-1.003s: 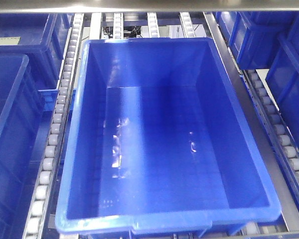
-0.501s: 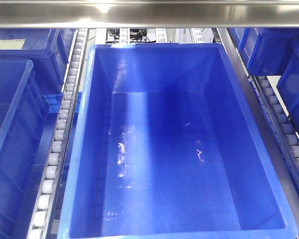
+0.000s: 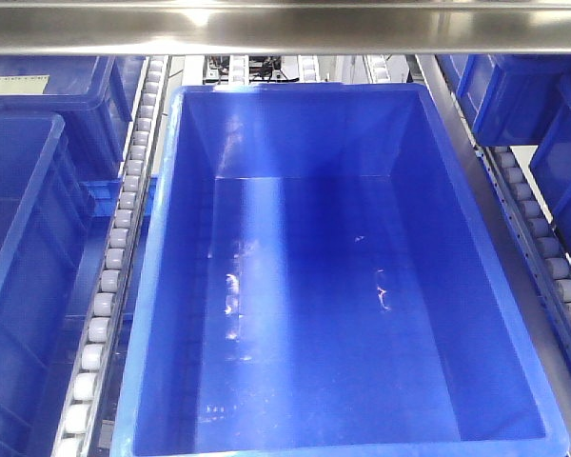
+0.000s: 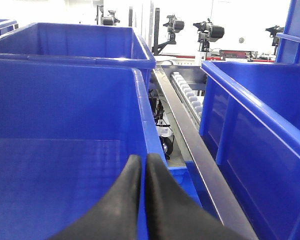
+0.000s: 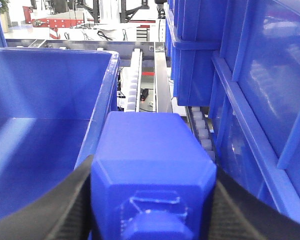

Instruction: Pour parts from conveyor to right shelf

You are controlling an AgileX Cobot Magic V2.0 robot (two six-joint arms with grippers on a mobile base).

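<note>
I will let go of the bright-blue block, now held just beside the bin's rim, with my right gripper on the near half of the big blue bin's empty bottom (image 3: pixel 344 360).
My right gripper (image 5: pixel 152 176) is shut on the parts, one bright-blue block (image 5: pixel 150 145) whose square knob faces the camera. It is held just right of the big blue bin's rim (image 5: pixel 101 100), over a roller rail (image 5: pixel 133 82) of the right shelf. My left gripper (image 4: pixel 142 166) is shut with nothing between its black fingers, and it hovers at the right rim of another bin (image 4: pixel 65 105). In the front view the large bin (image 3: pixel 295 314) on the right shelf (image 3: pixel 124 238) holds nothing, and neither gripper shows there. The conveyor is out of view.
Blue bins crowd both sides (image 3: pixel 19 219) (image 3: pixel 514 86), and stacked ones stand close on the right (image 5: pixel 260 75). A steel crossbar (image 3: pixel 285 29) spans the top of the front view. White roller rails (image 4: pixel 190 97) and a steel rail (image 4: pixel 192 145) run between the bins.
Over the first half second the front view closed in on the shelf: the big bin grew larger and the steel crossbar came further into view. Nothing has moved since.
</note>
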